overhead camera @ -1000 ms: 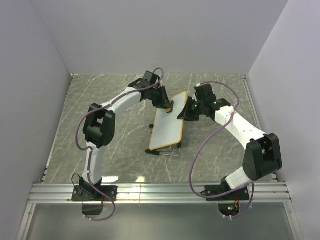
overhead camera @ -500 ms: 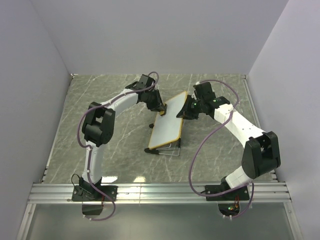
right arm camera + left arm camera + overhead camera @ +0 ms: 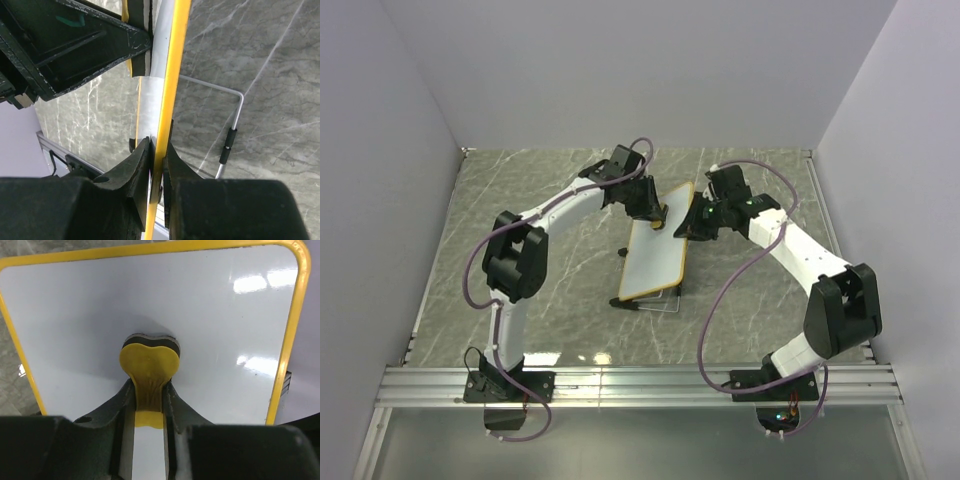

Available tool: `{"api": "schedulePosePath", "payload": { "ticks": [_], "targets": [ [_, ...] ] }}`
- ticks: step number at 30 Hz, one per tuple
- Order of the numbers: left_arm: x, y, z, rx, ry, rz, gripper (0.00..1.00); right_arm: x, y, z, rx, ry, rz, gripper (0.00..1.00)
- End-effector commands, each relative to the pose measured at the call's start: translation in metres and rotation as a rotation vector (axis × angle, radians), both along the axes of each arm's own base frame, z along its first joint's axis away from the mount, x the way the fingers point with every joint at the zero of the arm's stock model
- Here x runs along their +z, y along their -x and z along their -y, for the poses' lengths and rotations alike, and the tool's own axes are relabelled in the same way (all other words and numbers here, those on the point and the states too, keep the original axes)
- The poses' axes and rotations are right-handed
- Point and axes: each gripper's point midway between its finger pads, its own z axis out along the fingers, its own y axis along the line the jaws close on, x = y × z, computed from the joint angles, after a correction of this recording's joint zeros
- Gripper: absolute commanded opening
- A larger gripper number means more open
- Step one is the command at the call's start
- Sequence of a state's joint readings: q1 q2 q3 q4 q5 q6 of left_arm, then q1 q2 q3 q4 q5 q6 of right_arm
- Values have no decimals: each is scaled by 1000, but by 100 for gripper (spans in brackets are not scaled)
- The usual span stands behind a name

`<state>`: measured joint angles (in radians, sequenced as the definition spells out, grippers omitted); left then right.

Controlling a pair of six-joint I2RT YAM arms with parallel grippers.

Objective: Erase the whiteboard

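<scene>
My left gripper needs to set the yellow bone-shaped eraser down on the bare grey marble (image 3: 582,277) next to the black sleeves of the wire stand.
The whiteboard (image 3: 655,255) stands tilted on a wire stand in the middle of the table, its white face (image 3: 100,310) bare of marks inside a yellow-orange frame. My left gripper (image 3: 149,390) is shut on the yellow bone-shaped eraser (image 3: 149,360), whose dark felt edge presses on the board's upper part (image 3: 658,215). My right gripper (image 3: 159,145) is shut on the whiteboard's frame (image 3: 170,85) at its right edge (image 3: 692,222), one finger on each side. Seen from the right wrist, the left gripper's fingers (image 3: 90,45) stand close above.
A wire stand (image 3: 235,125) with black sleeves props the board from behind; its feet (image 3: 625,302) rest on the grey marble tabletop. White walls close the table on three sides. A metal rail (image 3: 640,385) runs along the near edge.
The left gripper, with the eraser in it, slid left along the board's top and then came back right toward the upper middle. The right gripper has stayed clamped on the frame.
</scene>
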<state>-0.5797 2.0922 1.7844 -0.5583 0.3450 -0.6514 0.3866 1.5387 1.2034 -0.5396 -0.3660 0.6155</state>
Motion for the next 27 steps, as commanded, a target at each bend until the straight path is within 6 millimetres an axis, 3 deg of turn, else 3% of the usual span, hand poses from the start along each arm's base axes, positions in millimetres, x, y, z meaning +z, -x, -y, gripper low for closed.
{"api": "schedulePosePath", "payload": {
  "ticks": [1, 5, 8, 13, 19, 22, 27],
  "targets": [
    [-55, 52, 8, -98, -19, -192, 0, -17, 41, -36, 249, -29, -17, 0],
    [-104, 47, -29, -49, -120, -253, 0, -12, 53, -30, 246, -31, -9, 0],
    [-101, 36, -41, -18, -123, -248, 0, -1, 58, -25, 244, -31, 21, 0],
    [-45, 13, -42, 15, -108, -133, 0, 7, 63, -20, 237, -25, 53, 0],
    [48, -18, -48, 88, -59, 34, 0, 14, 67, -18, 237, -32, 72, 0],
    [66, -24, -73, 150, -75, 52, 0, 21, 68, -18, 243, -38, 85, 0],
    [58, -21, -127, 268, -144, 30, 0, 16, 72, -18, 249, -45, 73, 0]
  ]
}}
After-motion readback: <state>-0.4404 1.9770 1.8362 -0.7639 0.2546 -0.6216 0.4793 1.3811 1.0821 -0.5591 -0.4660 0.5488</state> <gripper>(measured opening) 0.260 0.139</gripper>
